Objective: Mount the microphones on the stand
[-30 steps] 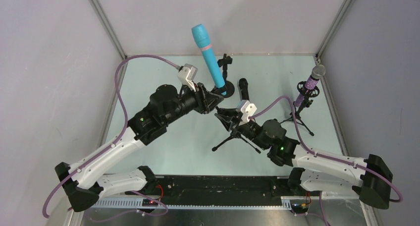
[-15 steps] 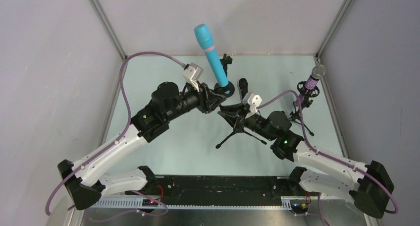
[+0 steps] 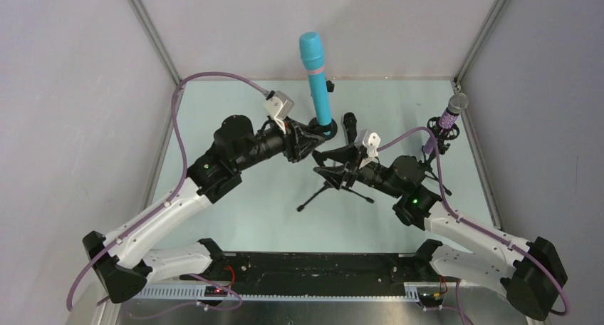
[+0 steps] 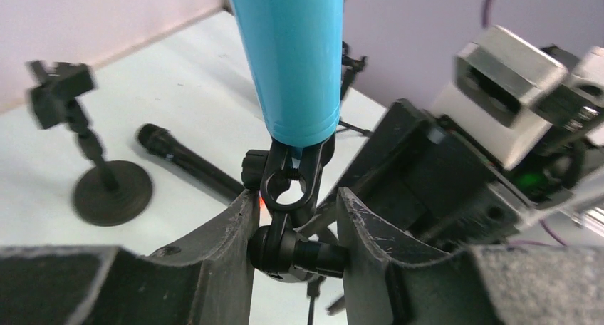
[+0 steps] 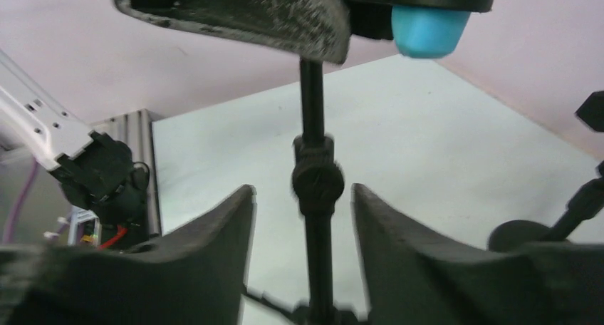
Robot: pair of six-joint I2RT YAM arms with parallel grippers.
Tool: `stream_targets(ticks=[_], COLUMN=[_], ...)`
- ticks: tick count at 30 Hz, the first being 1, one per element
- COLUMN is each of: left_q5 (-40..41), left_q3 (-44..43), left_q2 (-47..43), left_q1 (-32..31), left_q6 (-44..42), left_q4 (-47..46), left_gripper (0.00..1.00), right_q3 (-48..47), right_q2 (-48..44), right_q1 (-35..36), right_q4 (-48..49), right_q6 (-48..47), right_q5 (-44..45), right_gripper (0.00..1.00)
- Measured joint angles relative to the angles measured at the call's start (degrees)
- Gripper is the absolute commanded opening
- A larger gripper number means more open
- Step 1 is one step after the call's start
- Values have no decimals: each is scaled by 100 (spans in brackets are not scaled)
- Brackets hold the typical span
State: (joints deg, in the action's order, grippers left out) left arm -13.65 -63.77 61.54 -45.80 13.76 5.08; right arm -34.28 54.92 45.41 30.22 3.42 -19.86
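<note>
I should release the black tripod stand with my left gripper between the round-base stand and the wall (image 3: 246,156) opposite the purple microphone.
The cyan microphone (image 3: 314,74) stands nearly upright in the clip of a black tripod stand (image 3: 318,194); it also shows in the left wrist view (image 4: 292,61). My left gripper (image 3: 308,141) is shut on the swivel joint (image 4: 295,250) under that clip. My right gripper (image 3: 329,165) is open, its fingers on either side of the stand's pole (image 5: 314,179) without touching it. The black microphone (image 3: 350,127) lies on the table behind them. The purple microphone (image 3: 451,112) sits in its own tripod stand at the right.
A round-base stand (image 4: 110,189) with an empty clip (image 4: 60,90) stands at the back, mostly hidden behind the cyan microphone in the top view. The enclosure walls are close on three sides. Purple cables loop over both arms.
The cyan microphone has swung from leaning left to nearly upright and shifted right. My right gripper has opened wider, and the tripod legs have shifted left.
</note>
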Motion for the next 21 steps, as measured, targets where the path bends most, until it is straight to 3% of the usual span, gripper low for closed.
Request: stream_targets(ticks=[3, 4, 5, 21], left_q5=[284, 334, 415, 1290], left_q3=[0, 0, 0, 243], left_q2=[-28, -35, -46, -57], left_q1=[98, 116, 136, 155], left_q6=[-188, -232, -273, -695], left_q4=[-7, 9, 20, -24], left_gripper=[0, 0, 0, 0], right_q3=[42, 44, 46, 55], right_q2=[-59, -76, -92, -245], right_q1=[-50, -61, -70, -181], right_q4=[-11, -17, -20, -378], right_q6=[28, 35, 44, 66], right_q5=[-72, -90, -103, -37], right_gripper=[84, 95, 97, 99])
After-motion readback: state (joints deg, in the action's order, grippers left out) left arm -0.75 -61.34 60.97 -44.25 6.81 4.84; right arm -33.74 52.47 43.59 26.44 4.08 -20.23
